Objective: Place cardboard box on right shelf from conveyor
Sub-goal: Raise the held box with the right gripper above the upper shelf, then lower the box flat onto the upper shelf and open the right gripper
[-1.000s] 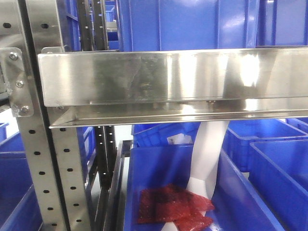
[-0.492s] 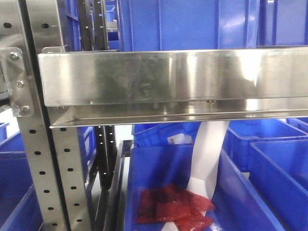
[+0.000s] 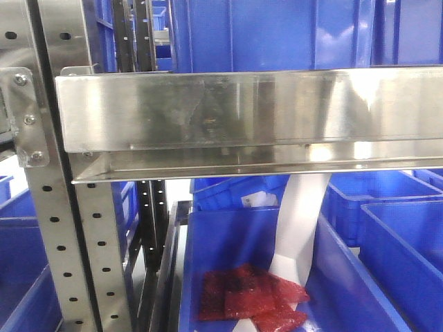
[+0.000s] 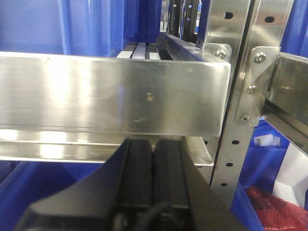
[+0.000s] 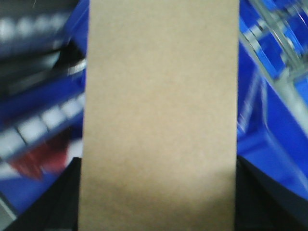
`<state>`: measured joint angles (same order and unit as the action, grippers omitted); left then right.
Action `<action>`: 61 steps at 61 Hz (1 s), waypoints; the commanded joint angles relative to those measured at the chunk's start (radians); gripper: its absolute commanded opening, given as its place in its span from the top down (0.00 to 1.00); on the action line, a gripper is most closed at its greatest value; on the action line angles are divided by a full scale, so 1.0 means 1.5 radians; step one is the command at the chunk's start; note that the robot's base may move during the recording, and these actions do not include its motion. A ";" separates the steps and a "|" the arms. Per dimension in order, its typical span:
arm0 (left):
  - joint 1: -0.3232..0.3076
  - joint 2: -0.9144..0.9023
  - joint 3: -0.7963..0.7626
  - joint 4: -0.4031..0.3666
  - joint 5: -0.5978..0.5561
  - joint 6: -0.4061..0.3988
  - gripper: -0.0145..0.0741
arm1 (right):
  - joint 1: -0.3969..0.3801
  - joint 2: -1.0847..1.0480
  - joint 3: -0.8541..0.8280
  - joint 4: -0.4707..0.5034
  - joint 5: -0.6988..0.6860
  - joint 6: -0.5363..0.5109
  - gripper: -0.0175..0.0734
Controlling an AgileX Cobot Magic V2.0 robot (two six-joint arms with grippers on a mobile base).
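The cardboard box will leave my right gripper on the shelf (image 3: 315,48) behind the steel rail, against the blue bins.
The cardboard box (image 5: 161,106) is a plain tan slab that fills the middle of the right wrist view. My right gripper (image 5: 159,192) is shut on it, with a black finger (image 5: 65,202) against each long side. The background there is blurred blue bins. The right shelf (image 3: 249,111) is a shiny steel rail across the front view, bolted to a perforated upright (image 3: 62,228). My left gripper (image 4: 154,147) is shut and holds nothing, just below a neighbouring steel rail (image 4: 110,94). The conveyor is out of view.
Blue bins (image 3: 277,34) stand on the shelf. Under it, a blue bin (image 3: 228,242) holds red bags (image 3: 249,301) and a white sheet (image 3: 299,221). More blue bins (image 3: 401,235) sit to the right. A bolted grey upright (image 4: 238,96) stands right of my left gripper.
The shelf and bins hold still in the front view. Only the bright reflections on the rail's right part have shifted a little.
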<state>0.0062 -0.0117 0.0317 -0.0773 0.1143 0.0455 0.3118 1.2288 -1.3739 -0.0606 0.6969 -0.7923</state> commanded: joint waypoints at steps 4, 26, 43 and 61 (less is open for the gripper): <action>0.002 -0.010 0.006 -0.004 -0.057 0.000 0.97 | -0.004 0.056 -0.027 0.027 -0.094 -0.207 0.53; 0.002 -0.010 0.006 -0.004 -0.057 0.000 0.97 | 0.013 0.181 -0.027 0.144 -0.225 -0.402 0.53; 0.002 -0.010 0.006 -0.004 -0.057 0.000 0.97 | 0.017 0.238 -0.025 0.151 -0.234 -0.402 0.53; 0.002 -0.010 0.006 -0.004 -0.057 0.000 0.97 | 0.017 0.246 -0.025 0.156 -0.235 -0.382 0.37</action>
<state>0.0062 -0.0117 0.0317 -0.0773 0.1143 0.0455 0.3384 1.6355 -1.3739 0.1532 0.4290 -1.3870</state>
